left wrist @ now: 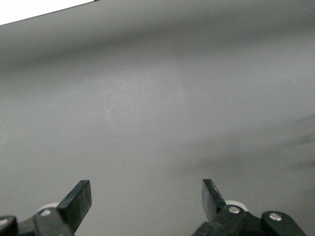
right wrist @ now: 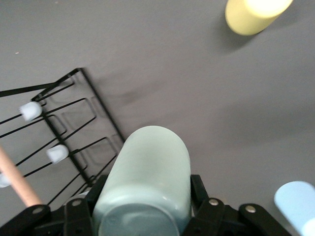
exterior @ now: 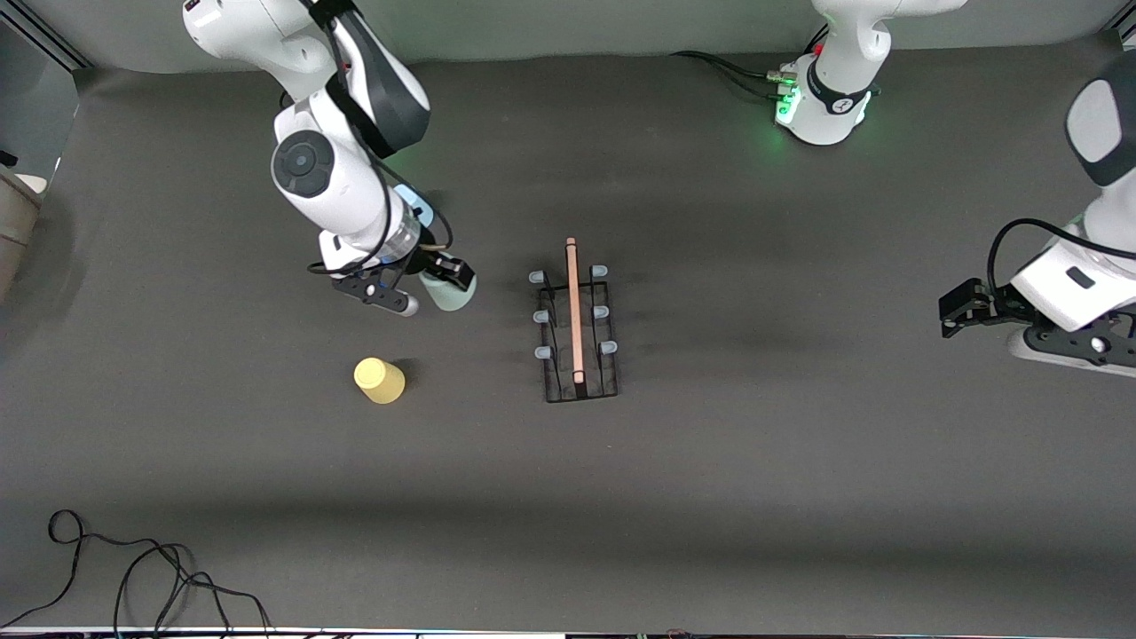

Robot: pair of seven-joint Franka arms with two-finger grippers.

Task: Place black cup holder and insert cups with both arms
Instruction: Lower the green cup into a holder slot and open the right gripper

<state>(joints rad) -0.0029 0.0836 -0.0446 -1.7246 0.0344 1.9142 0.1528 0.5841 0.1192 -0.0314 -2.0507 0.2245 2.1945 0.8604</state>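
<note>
The robot will use its right gripper to put the pale green cup onto the black cup holder's back prong (exterior: 542, 295) (right wrist: 88, 190) beside its right arm.
The black cup holder (exterior: 577, 328) stands mid-table with its wooden handle (exterior: 574, 306) on top and pale-blue-capped prongs on both sides; part of it shows in the right wrist view (right wrist: 64, 142). My right gripper (exterior: 445, 280) (right wrist: 146, 196) is shut on the pale green cup (exterior: 453, 295) (right wrist: 147, 167), over the table beside the holder, toward the right arm's end. The yellow cup (exterior: 380, 380) (right wrist: 256, 14) stands nearer the front camera. A light blue cup (exterior: 415, 206) (right wrist: 298, 201) peeks from under the right arm. My left gripper (exterior: 963, 311) (left wrist: 146, 196) waits open and empty at the left arm's end.
A black cable (exterior: 133, 568) lies coiled near the table's front edge at the right arm's end. The left arm's green-lit base (exterior: 825, 106) stands at the table's back edge. The left wrist view shows only bare grey table (left wrist: 147, 98).
</note>
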